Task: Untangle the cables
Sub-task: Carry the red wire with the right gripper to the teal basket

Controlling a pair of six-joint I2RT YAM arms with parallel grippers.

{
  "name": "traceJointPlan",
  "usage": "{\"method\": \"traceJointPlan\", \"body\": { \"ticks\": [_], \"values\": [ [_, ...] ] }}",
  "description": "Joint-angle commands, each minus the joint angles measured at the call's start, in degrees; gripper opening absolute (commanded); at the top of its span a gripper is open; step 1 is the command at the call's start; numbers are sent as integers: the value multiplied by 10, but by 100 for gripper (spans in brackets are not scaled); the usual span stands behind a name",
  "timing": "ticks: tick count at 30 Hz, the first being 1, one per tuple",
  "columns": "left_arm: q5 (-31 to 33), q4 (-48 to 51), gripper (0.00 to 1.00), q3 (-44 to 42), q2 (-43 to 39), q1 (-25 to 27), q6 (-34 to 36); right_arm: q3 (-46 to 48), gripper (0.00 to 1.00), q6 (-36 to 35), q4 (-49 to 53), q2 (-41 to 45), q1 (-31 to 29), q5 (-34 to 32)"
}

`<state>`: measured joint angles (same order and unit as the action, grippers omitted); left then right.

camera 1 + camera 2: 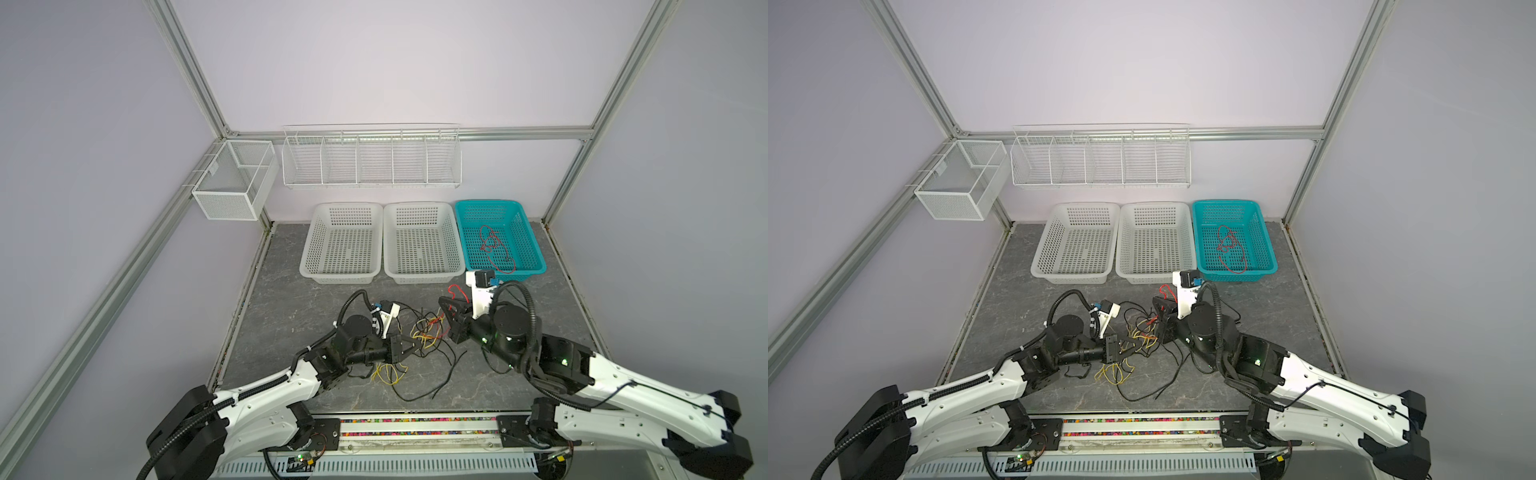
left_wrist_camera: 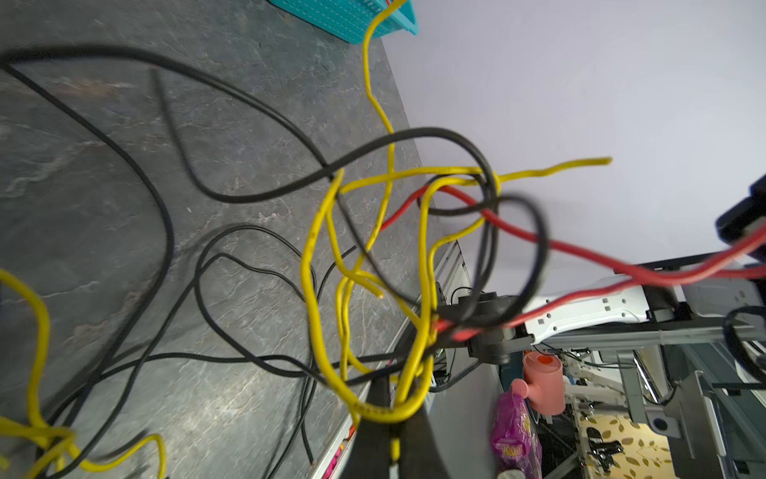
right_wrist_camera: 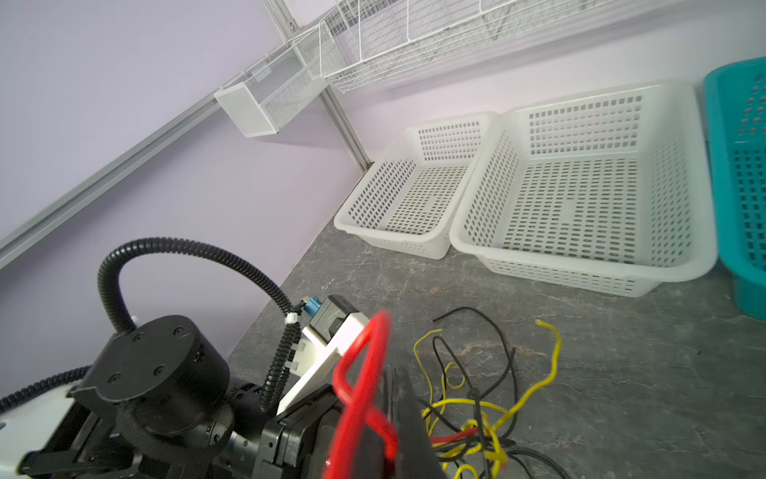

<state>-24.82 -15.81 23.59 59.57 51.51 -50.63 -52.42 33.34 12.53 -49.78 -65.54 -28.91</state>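
Next, my right gripper releases the red cable in the teal basket, over the other red cable (image 1: 485, 242).
The cables (image 1: 428, 332) (image 1: 1142, 332) are a knot of thin yellow, black and red wires on the grey tabletop between my two arms. My left gripper (image 1: 414, 345) (image 1: 1130, 348) (image 2: 393, 414) is shut on a yellow cable (image 2: 315, 298), and a loop of it wraps over the fingertips. My right gripper (image 1: 441, 303) (image 1: 1157, 301) (image 3: 391, 385) is shut on a red cable (image 3: 364, 373) (image 1: 455, 291), which runs taut into the knot. Another red cable (image 1: 496, 249) (image 1: 1231, 249) lies in the teal basket (image 1: 488, 202).
Two white baskets (image 1: 349, 204) (image 1: 417, 204) stand side by side at the back, left of the teal one. A wire rack (image 1: 370, 158) and a mesh box (image 1: 232, 178) hang on the walls. Loose black and yellow strands (image 1: 415, 386) trail toward the table's front rail.
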Motion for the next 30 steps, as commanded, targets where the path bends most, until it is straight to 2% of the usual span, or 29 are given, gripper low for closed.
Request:
{"method": "traceJointPlan", "body": {
  "ticks": [1, 8, 11, 16, 19, 26, 30],
  "values": [
    [50, 40, 0, -26, -24, 0, 12, -37, 6, -18, 56, 43, 19, -61],
    [70, 89, 0, -55, -27, -34, 7, -85, 6, -23, 153, 94, 115, -16],
    [61, 96, 0, -63, -25, -61, 2, -97, 6, -28, 176, 102, 131, -6],
    [59, 116, 0, -49, -25, -65, 14, -117, 6, -71, 204, 94, 151, -11],
    [57, 126, 0, -38, -26, -65, 22, -127, 6, -116, 210, 60, 191, -15],
    [45, 139, 0, -30, -38, -65, 35, -190, 6, -160, 199, -73, 372, 119],
    [45, 135, 0, -35, -46, -65, 33, -255, 6, -173, 196, -170, 443, 137]
  ]
}}
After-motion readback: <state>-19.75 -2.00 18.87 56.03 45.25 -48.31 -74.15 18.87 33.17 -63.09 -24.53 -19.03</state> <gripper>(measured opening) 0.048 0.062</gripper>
